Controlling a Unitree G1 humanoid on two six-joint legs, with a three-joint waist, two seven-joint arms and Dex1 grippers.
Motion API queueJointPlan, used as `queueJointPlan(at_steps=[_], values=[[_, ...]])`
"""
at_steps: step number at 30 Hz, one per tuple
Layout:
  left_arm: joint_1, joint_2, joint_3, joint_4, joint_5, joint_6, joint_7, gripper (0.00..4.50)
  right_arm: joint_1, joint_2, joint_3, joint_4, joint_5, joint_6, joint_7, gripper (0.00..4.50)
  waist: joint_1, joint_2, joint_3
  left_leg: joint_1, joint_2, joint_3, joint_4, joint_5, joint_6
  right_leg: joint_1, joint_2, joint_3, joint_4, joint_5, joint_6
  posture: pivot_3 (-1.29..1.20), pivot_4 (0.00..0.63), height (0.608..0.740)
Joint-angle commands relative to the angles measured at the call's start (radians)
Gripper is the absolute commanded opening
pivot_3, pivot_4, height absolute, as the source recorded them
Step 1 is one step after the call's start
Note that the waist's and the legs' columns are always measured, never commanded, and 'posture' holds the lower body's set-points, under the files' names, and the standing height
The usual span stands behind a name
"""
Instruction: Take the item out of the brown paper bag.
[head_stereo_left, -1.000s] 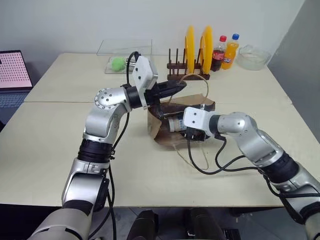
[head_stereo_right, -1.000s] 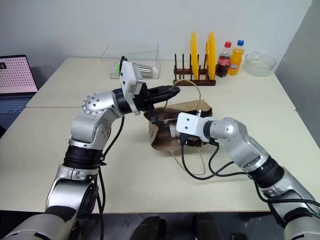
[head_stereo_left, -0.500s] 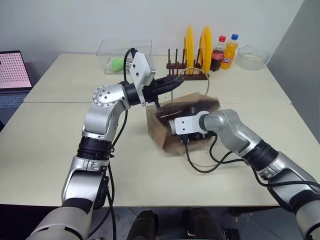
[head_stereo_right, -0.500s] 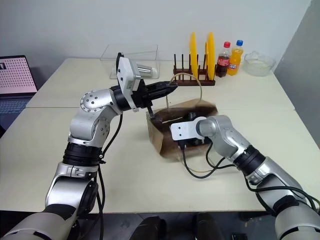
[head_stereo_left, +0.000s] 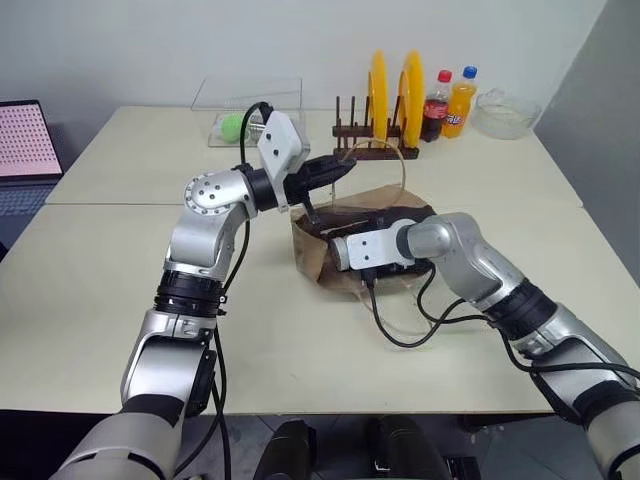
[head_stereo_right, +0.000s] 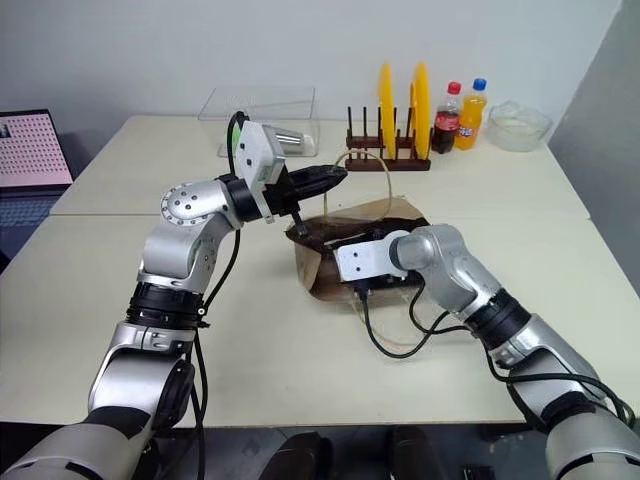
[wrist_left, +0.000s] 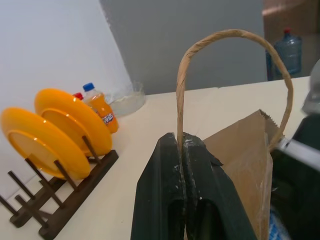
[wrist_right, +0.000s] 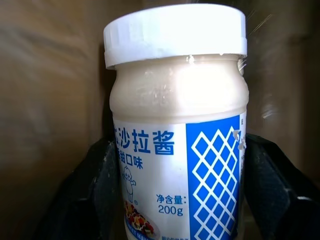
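Next, my right gripper sets the white bottle beside the brown paper bag (head_stereo_left: 472, 249), lined up with the orange soda bottle.
The brown paper bag (head_stereo_left: 318, 262) lies on its side at the middle of the table, mouth toward my right arm. My left gripper (head_stereo_left: 340, 167) hovers over it, shut on one looped handle (wrist_left: 225, 37) and holding it up. My right gripper (wrist_right: 180, 150) is buried in the bag's mouth, with just its white wrist (head_stereo_left: 365, 250) sticking out. Inside, the item (wrist_right: 177, 115), a white bottle with a white cap and a blue-and-white label, stands between the two black fingers (wrist_right: 100, 190), which press on its sides.
At the back of the table stand a wooden rack with orange plates (head_stereo_left: 395, 95), a cola bottle (head_stereo_left: 436, 105), an orange soda bottle (head_stereo_left: 462, 102) and a glass bowl (head_stereo_left: 505, 113). A clear box (head_stereo_left: 245, 110) sits back left, and a laptop (head_stereo_left: 25, 140) at the far left.
My right gripper has pushed deeper into the bag and its fingers have closed in on the bottle. The bag has shifted and its mouth stands wider. The left gripper still holds the handle.
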Motion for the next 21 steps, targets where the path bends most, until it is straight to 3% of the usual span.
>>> queueJointPlan(at_steps=[1,6,13,17,21], values=[[-0.046,0.003,0.006,0.016,0.024,-0.028,0.024,0.0,0.017,-0.022,-0.157,-0.178,0.15,-0.044,0.043,3.01,0.001,0.0,0.0,0.0,0.0,0.0,0.0,0.0,0.0,0.0,0.0,0.0,0.0,0.0,0.0,0.0,0.15,0.74],[-0.056,0.003,-0.002,0.047,0.045,-0.047,0.026,0.0,0.065,-0.034,-0.286,-0.241,0.313,-0.125,0.05,3.01,0.001,0.0,0.0,0.0,0.0,-0.001,0.0,-0.001,0.002,0.001,0.0,-0.001,0.0,0.0,0.0,0.0,0.15,0.74],[-0.057,0.003,-0.003,0.066,0.061,-0.065,0.029,0.0,0.041,-0.006,-0.516,-0.288,0.447,-0.147,-0.099,3.01,0.002,0.0,0.0,0.0,0.0,0.0,0.0,-0.001,0.002,0.0,0.0,0.0,0.0,0.0,0.0,0.0,0.15,0.74],[-0.05,0.005,-0.001,0.064,0.064,-0.066,0.032,0.0,0.035,-0.134,-0.624,-0.208,0.39,-0.144,-0.162,3.01,0.006,0.0,0.0,0.0,0.0,0.0,0.0,-0.001,0.002,0.001,-0.001,0.0,0.0,0.0,0.0,0.0,0.15,0.74],[-0.052,0.001,-0.003,0.072,0.066,-0.072,0.033,0.0,0.102,-0.297,-0.606,-0.005,0.273,-0.259,-0.187,3.01,0.013,0.0,0.0,0.0,-0.001,0.001,0.0,-0.001,0.002,0.002,-0.001,0.0,-0.001,0.0,0.0,0.0,0.15,0.74]])
